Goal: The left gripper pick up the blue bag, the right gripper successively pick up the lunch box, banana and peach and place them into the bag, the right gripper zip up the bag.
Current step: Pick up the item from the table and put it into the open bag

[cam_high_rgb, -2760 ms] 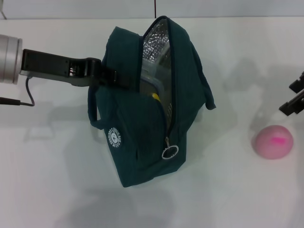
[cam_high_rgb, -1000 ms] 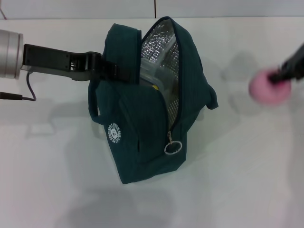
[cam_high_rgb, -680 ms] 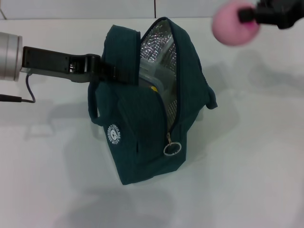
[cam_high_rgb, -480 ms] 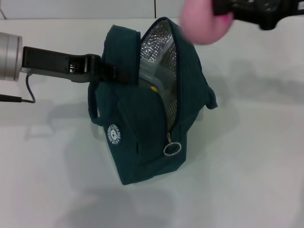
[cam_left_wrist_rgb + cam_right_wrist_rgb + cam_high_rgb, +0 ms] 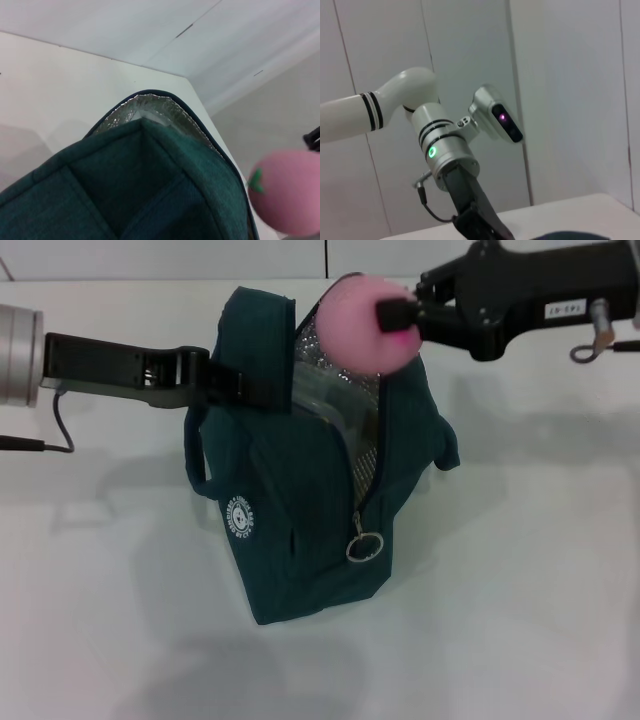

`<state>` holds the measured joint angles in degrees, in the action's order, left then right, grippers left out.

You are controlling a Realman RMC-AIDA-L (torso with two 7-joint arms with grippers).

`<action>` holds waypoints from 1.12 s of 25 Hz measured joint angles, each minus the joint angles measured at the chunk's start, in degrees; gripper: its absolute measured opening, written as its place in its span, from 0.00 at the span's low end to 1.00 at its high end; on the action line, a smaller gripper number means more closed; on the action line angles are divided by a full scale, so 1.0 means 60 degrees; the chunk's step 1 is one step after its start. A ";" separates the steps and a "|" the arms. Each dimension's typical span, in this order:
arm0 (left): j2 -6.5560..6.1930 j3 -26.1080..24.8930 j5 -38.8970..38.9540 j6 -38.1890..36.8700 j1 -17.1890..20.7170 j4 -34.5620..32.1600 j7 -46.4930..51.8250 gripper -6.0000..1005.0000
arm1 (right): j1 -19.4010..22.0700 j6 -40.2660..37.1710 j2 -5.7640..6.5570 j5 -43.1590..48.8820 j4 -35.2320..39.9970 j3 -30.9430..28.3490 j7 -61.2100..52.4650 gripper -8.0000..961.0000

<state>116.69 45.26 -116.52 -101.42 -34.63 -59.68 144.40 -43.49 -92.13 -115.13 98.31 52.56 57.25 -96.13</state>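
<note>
The lunch box sits high in the bag's narrow opening, so I will release the peach with my right gripper, then spread the bag's free rim (image 5: 404, 392) before zipping.
The blue bag (image 5: 300, 510) stands upright mid-table with its zipper open and silver lining showing. My left gripper (image 5: 238, 392) is shut on the bag's upper left edge and holds the mouth open. My right gripper (image 5: 392, 317) reaches in from the right, shut on the pink peach (image 5: 358, 325), which hangs just above the bag's opening. The clear lunch box (image 5: 325, 405) shows inside the bag. The banana is hidden. In the left wrist view the bag's rim (image 5: 165, 140) fills the foreground with the peach (image 5: 287, 192) beside it.
A ring-pull zipper tab (image 5: 365, 545) hangs on the bag's front right side. White table (image 5: 520, 570) surrounds the bag. The right wrist view shows the left arm's silver wrist (image 5: 445, 152) against a panelled wall.
The right gripper closed on the peach at the table's right side, lifted it and carried it left to above the bag's mouth. The left gripper and bag stayed almost still.
</note>
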 joint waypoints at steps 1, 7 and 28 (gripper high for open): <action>0.0000 0.0000 0.0000 0.0000 0.0004 -0.0001 0.0000 0.04 | -0.0025 0.0029 0.0001 0.0011 -0.0182 0.0015 0.0064 0.06; 0.0010 0.0000 0.0001 0.0000 0.0022 0.0000 -0.0054 0.04 | -0.0140 0.0165 -0.0001 0.0114 -0.0697 0.0186 0.0250 0.07; 0.0019 0.0000 0.0000 -0.0001 0.0113 -0.0001 -0.0109 0.04 | -0.0378 0.0451 0.0015 0.0612 -0.0434 0.0128 -0.0434 0.77</action>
<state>116.81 45.26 -116.52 -101.42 -33.95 -59.68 143.75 -45.76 -89.42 -115.04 101.99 49.96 58.01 -98.74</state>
